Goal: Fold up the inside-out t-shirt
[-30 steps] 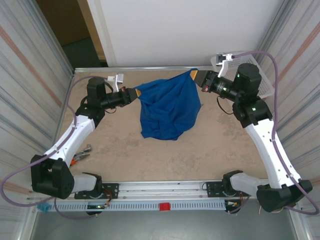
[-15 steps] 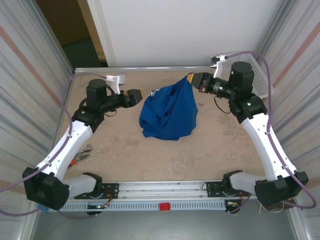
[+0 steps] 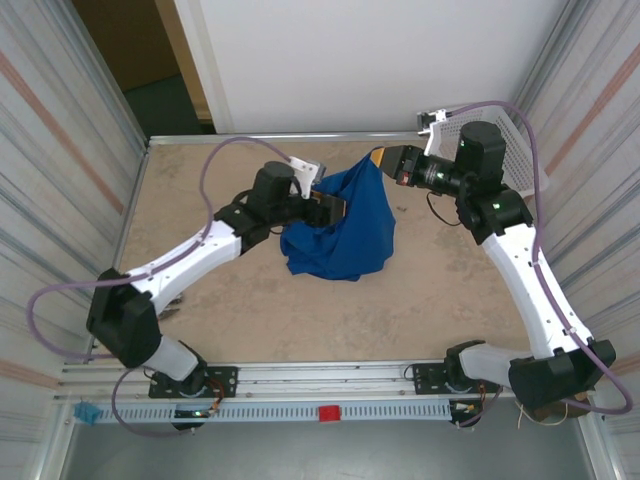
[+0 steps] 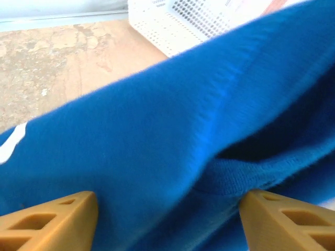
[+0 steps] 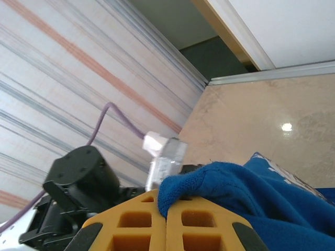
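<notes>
My right gripper should lay the t-shirt down, as it hangs bunched from its corner there, and take the t-shirt's cloth [image 3: 354, 238] beside my left gripper.
The inside-out t-shirt [image 3: 345, 228] is royal-blue cloth hanging in a bunch at the middle of the table, with its lower part resting on the tabletop. My right gripper [image 3: 381, 158] is shut on its top corner and holds it up; in the right wrist view the yellow fingers [image 5: 141, 225] pinch a fold of the t-shirt [image 5: 251, 193]. My left gripper [image 3: 336, 208] is open and pressed against the shirt's left side. In the left wrist view its fingertips [image 4: 49, 222] stand wide apart, with t-shirt [image 4: 172, 136] cloth and a ribbed hem between them.
A white lattice basket [image 3: 522, 150] stands at the table's back right corner, also seen as the basket [image 4: 178, 21] behind the cloth. The left arm [image 5: 78, 183] is close to the right gripper. Bare tabletop [image 3: 330, 320] lies in front of the shirt.
The left gripper let go of the shirt's left corner, opened, and swung right to the hanging bunch. The shirt's left side dropped and the cloth narrowed. The right gripper shifted slightly left, still gripping.
</notes>
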